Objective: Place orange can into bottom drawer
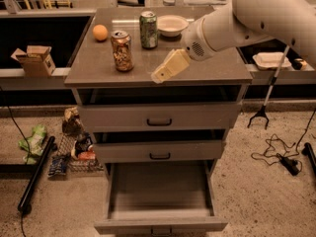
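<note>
The orange can's middle (pixel 122 52), below its silver top, should be the next place my gripper goes to, and it should close there.
The orange can (pixel 122 50) stands upright on the grey cabinet top (pixel 212 65), left of centre, with a speckled pattern and silver top. The bottom drawer (pixel 160 225) is pulled out and shows nothing inside. My gripper (pixel 160 75) hangs from the white arm over the front part of the cabinet top, to the right of the orange can and a little nearer the front edge, not touching it. It holds nothing that I can see.
A green can (pixel 147 29), a white bowl (pixel 172 25) and a round orange fruit (pixel 100 32) stand behind the orange can. The two upper drawers (pixel 159 116) are closed. A cardboard box (pixel 35 59) sits left; bags and cables lie on the floor.
</note>
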Available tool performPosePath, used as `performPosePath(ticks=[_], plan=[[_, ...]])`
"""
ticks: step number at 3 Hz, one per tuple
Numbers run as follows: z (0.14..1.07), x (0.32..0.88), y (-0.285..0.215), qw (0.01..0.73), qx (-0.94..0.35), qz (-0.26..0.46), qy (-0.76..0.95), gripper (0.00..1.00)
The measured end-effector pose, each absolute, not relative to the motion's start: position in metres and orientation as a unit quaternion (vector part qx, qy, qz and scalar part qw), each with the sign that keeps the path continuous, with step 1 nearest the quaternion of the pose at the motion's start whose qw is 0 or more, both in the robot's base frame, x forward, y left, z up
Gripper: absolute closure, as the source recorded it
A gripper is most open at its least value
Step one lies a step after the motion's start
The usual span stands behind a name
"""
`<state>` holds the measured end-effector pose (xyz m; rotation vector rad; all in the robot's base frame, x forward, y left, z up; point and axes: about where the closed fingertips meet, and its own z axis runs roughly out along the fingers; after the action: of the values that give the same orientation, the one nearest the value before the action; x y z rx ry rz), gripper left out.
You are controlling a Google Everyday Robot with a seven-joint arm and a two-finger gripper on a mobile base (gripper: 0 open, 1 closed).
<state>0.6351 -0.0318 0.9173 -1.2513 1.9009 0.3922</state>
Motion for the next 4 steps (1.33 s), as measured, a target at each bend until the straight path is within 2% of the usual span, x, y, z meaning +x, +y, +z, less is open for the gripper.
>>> performPosePath(ticks=[1, 2, 4], plan=[[0.912, 0.646, -0.028, 0.412, -0.492, 0.161, 0.749, 0.00], [0.901, 0.680, -0.015, 0.428, -0.487, 0.180, 0.740, 0.00], [0.885, 0.730, 0.025, 0.454, -0.458, 0.228, 0.730, 0.00]])
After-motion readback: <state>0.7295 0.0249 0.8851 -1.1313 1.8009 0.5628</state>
